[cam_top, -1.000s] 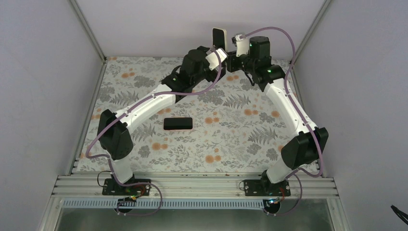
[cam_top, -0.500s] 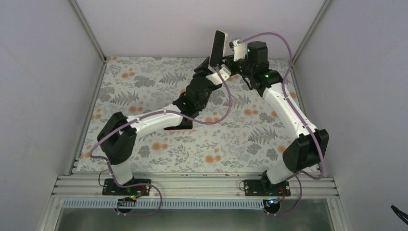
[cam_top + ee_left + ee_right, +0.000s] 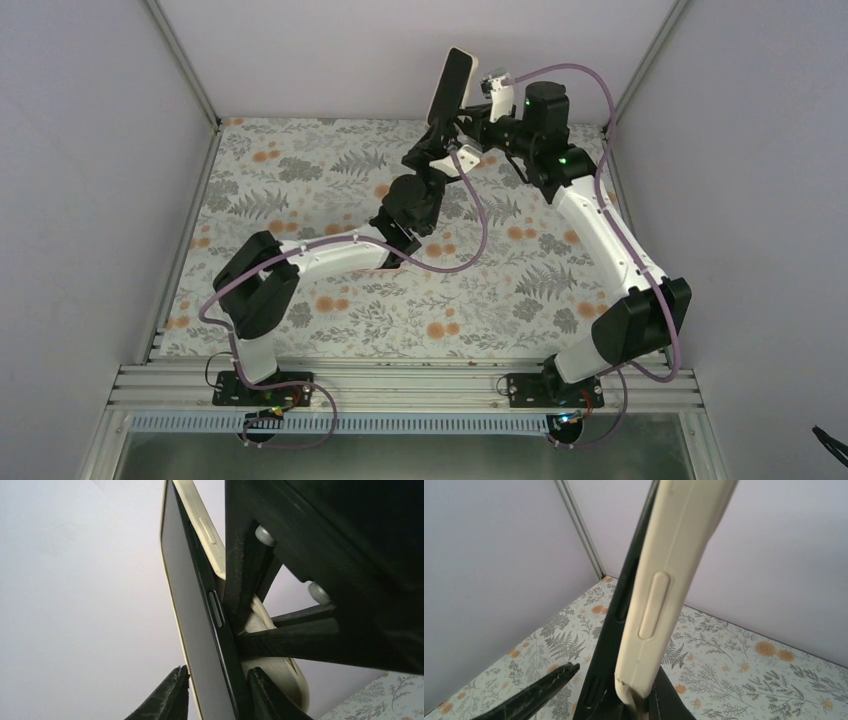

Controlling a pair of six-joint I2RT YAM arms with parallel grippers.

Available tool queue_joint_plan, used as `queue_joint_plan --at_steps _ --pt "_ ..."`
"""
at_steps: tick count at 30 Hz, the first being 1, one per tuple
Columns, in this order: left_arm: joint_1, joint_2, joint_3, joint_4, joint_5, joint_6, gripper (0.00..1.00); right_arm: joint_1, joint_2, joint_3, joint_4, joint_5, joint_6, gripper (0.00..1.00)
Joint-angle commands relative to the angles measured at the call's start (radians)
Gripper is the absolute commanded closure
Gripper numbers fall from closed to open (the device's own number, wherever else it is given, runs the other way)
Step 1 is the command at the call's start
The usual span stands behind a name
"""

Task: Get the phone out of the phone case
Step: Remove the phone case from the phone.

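Observation:
My right gripper is to put the cream phone case, now held up at the table's back, down between the orange flowers near the table cover's middle (image 3: 485, 226).
A phone in a cream phone case (image 3: 449, 85) is held up in the air at the back of the table, tilted. In the right wrist view the case (image 3: 664, 590) stands peeled away from the dark phone (image 3: 621, 605) on its left. My right gripper (image 3: 472, 118) (image 3: 644, 706) is shut on the case's lower end. My left gripper (image 3: 437, 135) (image 3: 218, 687) reaches up from below. Its fingers (image 3: 172, 695) are closed on the phone (image 3: 192, 610), one on the screen side and one on the dark back, inside the peeled case (image 3: 272, 667).
The floral table cover (image 3: 500, 280) lies below both arms. Grey walls and metal corner posts (image 3: 185, 65) close in the back and sides. Both arms meet high at the back middle, and purple cables (image 3: 470, 240) loop round them.
My left arm stretched up and forward to the raised phone, and its jaws went from wide open to closed round the phone's lower end. The right arm lifted and tilted the phone slightly.

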Motion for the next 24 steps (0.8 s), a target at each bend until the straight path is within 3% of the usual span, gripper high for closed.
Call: queue_joint_plan --at_steps 1,10,15,19,24 --pt "0.039 0.006 0.088 0.207 -0.146 0.046 0.74 0.005 -0.021 -0.04 -0.205 -0.088 -0.03 0.97" --pt "0.012 0.024 0.116 0.204 -0.157 0.044 0.97 0.003 -0.027 -0.067 -0.183 0.03 -0.047 0.97" --pt "0.0 -0.032 0.092 0.042 -0.115 -0.055 0.98 -0.007 -0.043 -0.092 -0.14 0.335 -0.104 0.97" --pt "0.0 -0.115 0.033 -0.118 -0.045 -0.127 0.98 -0.016 -0.116 -0.149 -0.093 0.469 -0.183 0.97" --pt "0.007 -0.215 -0.069 -0.209 0.004 -0.103 0.98 -0.05 -0.156 -0.182 -0.109 0.568 -0.286 0.97"
